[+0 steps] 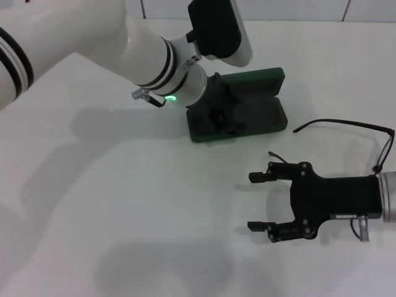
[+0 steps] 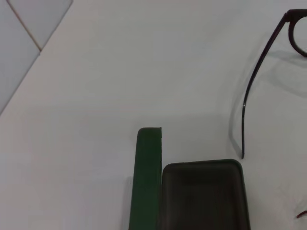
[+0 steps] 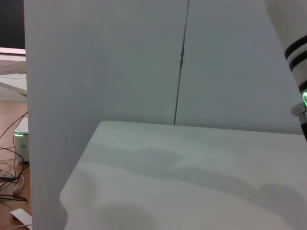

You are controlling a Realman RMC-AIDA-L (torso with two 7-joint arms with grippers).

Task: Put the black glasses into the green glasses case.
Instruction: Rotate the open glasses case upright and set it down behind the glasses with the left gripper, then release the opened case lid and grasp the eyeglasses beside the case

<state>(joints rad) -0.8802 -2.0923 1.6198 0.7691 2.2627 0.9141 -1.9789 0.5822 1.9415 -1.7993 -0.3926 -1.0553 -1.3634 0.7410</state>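
I need to next move my right gripper to the bridge of the black glasses (image 1: pixel 377 168), between the lenses, and close it there.
The green glasses case (image 1: pixel 260 99) lies open on the white table, its lid standing up at the back; the left wrist view shows its green lid edge (image 2: pixel 148 182) and dark lining. The black glasses (image 1: pixel 346 122) lie on the table right of the case, one long temple arm showing and the rest hidden behind my right arm. The left wrist view also shows a temple arm (image 2: pixel 261 67). My left gripper (image 1: pixel 216 114) hangs over the case's left end. My right gripper (image 1: pixel 255 202) is open and empty, in front of the glasses and apart from them.
The white table (image 1: pixel 111 216) stretches to the left and front. A white wall with a seam stands behind it (image 3: pixel 182 62). The table's corner and a drop to the floor show in the right wrist view (image 3: pixel 72 191).
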